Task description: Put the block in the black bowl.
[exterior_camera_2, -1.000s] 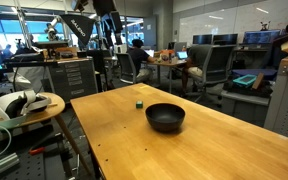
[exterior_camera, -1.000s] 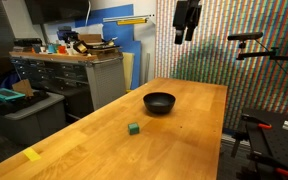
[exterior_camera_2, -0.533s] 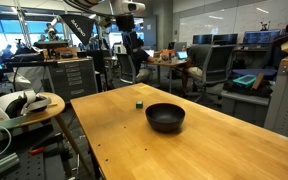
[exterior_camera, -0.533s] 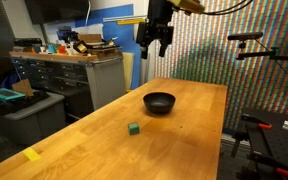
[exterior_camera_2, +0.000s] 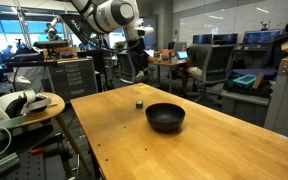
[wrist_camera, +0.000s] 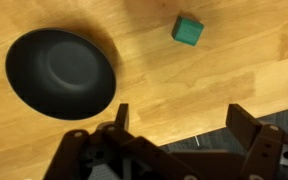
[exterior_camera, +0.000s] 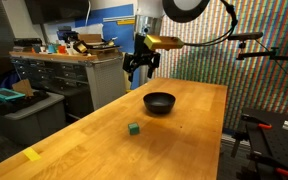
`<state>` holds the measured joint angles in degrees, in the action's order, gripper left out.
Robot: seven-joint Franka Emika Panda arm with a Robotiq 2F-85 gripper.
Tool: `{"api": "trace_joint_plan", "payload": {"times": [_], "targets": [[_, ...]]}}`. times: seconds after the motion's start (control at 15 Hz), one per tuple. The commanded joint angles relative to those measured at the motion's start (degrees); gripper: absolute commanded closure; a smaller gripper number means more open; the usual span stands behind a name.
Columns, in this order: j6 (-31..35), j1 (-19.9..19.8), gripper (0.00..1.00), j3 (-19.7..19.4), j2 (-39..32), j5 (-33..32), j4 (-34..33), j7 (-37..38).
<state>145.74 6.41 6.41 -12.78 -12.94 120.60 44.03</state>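
Observation:
The green block has to go in the black bowl, so next my gripper closes on the opposite sides of the green block (exterior_camera: 134, 129) (wrist_camera: 188, 30) to carry it there.
A small green block (exterior_camera: 133, 128) sits on the wooden table (exterior_camera: 184, 140), apart from the round black bowl (exterior_camera: 159, 102). Both show in both exterior views, with the block (exterior_camera_2: 139, 102) beyond the bowl (exterior_camera_2: 165, 117) only in the second. My gripper (exterior_camera: 141, 66) hangs in the air well above the table, near its far end, open and empty. In the wrist view the open fingers (wrist_camera: 179, 118) frame the table edge, with the bowl (wrist_camera: 61, 72) at upper left and the block (wrist_camera: 188, 31) at the top.
A yellow tape piece (exterior_camera: 31, 154) lies near the table's corner. Cabinets with clutter (exterior_camera: 64, 70) stand beside the table. A tripod stand (exterior_camera: 252, 60) is close to one table side. Office chairs and desks (exterior_camera_2: 209, 65) fill the background.
The arm has swung down and across from high above the table's far end toward the bowl and block. The block and bowl have not moved.

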Motion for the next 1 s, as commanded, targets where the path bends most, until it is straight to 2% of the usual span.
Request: {"api": "trace_joint_plan", "payload": {"times": [0.0, 0.2, 0.53, 0.93], "targets": [[2.99, 4.44, 0.00, -5.45, -6.16, -6.41, -4.15, 7.06], [3.82, 6.46, 0.00, -7.03, -10.18, -5.02, -5.92, 8.71], [4.45, 9.46, 0.00, -7.08, -14.26, -2.45, -8.13, 9.97], [5.69, 10.20, 0.00, -7.08, -18.42, 0.68, -9.40, 8.34]]}}
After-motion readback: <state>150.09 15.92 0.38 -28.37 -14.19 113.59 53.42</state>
